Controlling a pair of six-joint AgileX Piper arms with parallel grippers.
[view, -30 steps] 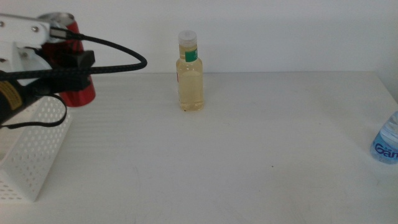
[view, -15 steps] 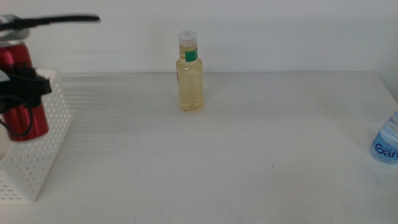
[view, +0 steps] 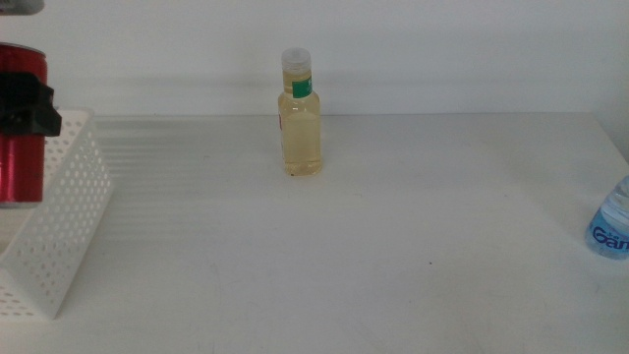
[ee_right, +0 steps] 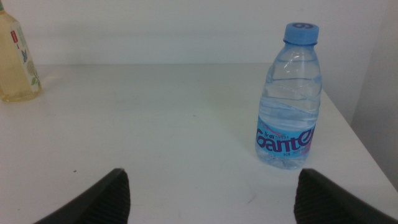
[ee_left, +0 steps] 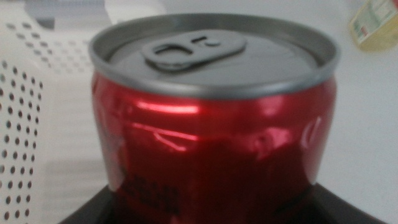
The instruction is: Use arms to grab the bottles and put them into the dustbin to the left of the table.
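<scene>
The red soda can will drop from my left gripper onto the white dustbin's bottom (view: 25, 214), near the dustbin's holed side that faces the table.
My left gripper (view: 28, 108) is shut on the red soda can (view: 20, 147) and holds it upright above the white perforated basket (view: 61, 221) at the table's left end. In the left wrist view the can (ee_left: 211, 124) fills the picture, with dark jaws at its lower sides. The bottle of yellowish liquid (view: 301, 118) stands upright at the back middle of the table (view: 373, 246). At the right edge stands the blue-labelled water bottle (view: 611, 221). My right gripper (ee_right: 208, 199) is open, low over the table, with that water bottle (ee_right: 289, 99) a little ahead of it.
The basket's holed wall (ee_left: 22, 124) shows beside the can in the left wrist view. The table's right edge (ee_right: 354, 137) runs close behind the water bottle. The yellowish bottle (ee_right: 15, 62) shows far off in the right wrist view.
My left arm has carried the red can leftward and toward the near side, over the basket; arm and cable have left the middle view. Both bottles have stayed put.
</scene>
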